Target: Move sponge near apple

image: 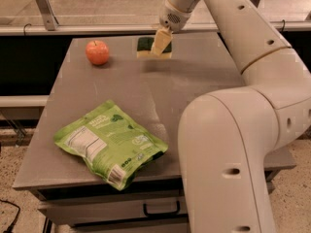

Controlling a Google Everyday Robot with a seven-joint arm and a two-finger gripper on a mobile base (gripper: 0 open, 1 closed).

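Next, my gripper lets go of the sponge on the grey table [137,55] beside the apple, near the far edge of the table.
The sponge [146,46], dark green on top with pale yellow foam below, is at the far edge of the grey table [146,96], held in my gripper [160,43]. The gripper is shut on the sponge, with one pale finger [161,41] across its right part. It seems to sit just above the tabletop. The red-orange apple [97,52] rests on the table at the far left, a short way left of the sponge.
A large green snack bag [110,143] lies at the front left of the table. My white arm [243,110] fills the right side of the view. A metal rail [73,29] runs behind the table. A drawer handle [160,210] shows below the front edge.
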